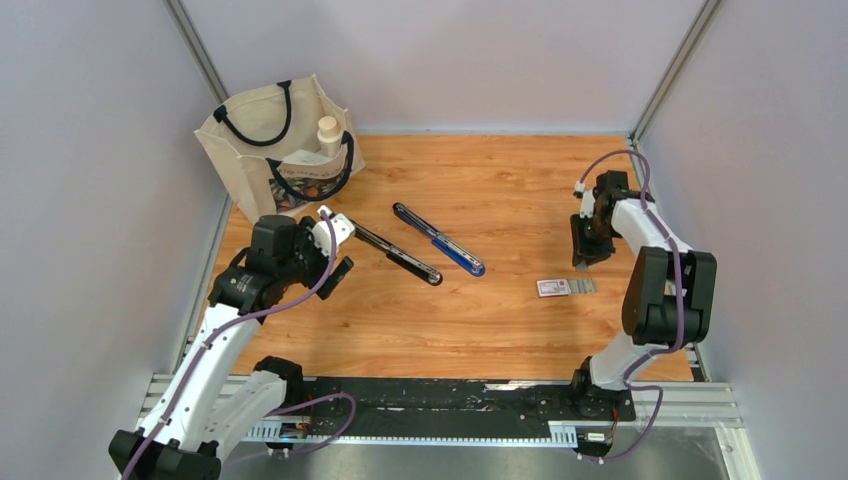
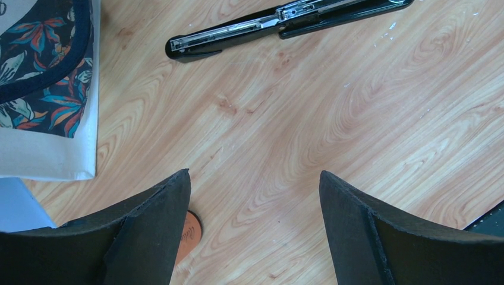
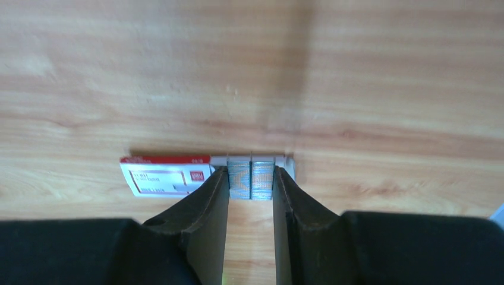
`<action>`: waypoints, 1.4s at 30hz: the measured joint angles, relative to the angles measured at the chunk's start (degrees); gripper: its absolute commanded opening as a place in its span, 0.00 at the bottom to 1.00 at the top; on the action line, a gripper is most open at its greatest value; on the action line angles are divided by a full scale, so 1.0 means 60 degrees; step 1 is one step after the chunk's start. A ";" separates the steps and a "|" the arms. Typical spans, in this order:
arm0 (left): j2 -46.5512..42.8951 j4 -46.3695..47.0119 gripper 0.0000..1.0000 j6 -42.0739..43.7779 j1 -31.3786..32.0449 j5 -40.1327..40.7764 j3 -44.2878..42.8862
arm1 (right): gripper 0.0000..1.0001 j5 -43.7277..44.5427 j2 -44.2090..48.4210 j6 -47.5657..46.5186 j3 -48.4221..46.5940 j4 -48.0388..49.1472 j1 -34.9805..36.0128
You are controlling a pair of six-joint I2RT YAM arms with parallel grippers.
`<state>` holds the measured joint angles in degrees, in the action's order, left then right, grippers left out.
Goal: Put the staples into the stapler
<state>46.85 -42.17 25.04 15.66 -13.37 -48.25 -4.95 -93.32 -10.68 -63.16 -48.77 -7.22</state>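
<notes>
I am pinching staple strips side by side in my right gripper, too wide for the stapler's magazine. Next, I put them down, separate them and pick up a single staple strip (image 3: 239,178).
A black stapler (image 1: 398,253) lies opened out flat left of the table's centre, its metal magazine showing in the left wrist view (image 2: 261,24). Beside it lies a second, blue-and-black stapler (image 1: 440,240). The staples (image 1: 582,286) are grey strips next to their white and red box (image 1: 553,288) at the right. My right gripper (image 1: 582,258) hovers just above the rest, its jaws partly closed; in the right wrist view the fingertips (image 3: 221,178) hold some of the strips (image 3: 251,178). My left gripper (image 1: 345,250) stands wide open over bare wood (image 2: 255,175), near the black stapler's end.
A cream tote bag (image 1: 280,150) with a floral pocket (image 2: 41,71) and a white bottle (image 1: 328,135) stands at the back left. A small orange disc (image 2: 189,234) lies under my left finger. Grey walls enclose the table; a metal rail (image 1: 450,410) runs along the near edge.
</notes>
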 measured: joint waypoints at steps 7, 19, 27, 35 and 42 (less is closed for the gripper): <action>0.0025 0.0069 0.87 0.0000 -0.0004 0.0062 0.0142 | 0.28 -0.0007 -0.1781 0.0106 -0.2226 -0.0033 0.0634; 0.0055 0.0146 0.88 0.0000 -0.0004 0.0146 0.0160 | 0.36 0.0262 -0.3566 0.0135 -0.3217 -0.0062 0.2255; 0.0087 0.0149 0.88 0.0000 -0.0004 0.0175 0.0164 | 0.55 0.0233 -0.3574 0.0076 -0.3217 -0.0036 0.2361; 0.0087 0.0149 0.88 0.0000 -0.0004 0.0171 0.0164 | 0.57 0.0229 -0.2900 -0.0189 -0.2867 -0.0113 0.2313; 0.0098 0.0153 0.88 0.0000 0.0000 0.0168 0.0164 | 0.56 0.0503 -0.2521 -0.0510 -0.2710 -0.0251 0.1956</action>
<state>47.44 -41.25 25.04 15.66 -12.36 -47.27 -1.93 -108.44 -13.74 -79.42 -50.28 4.51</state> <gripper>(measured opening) 0.879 0.562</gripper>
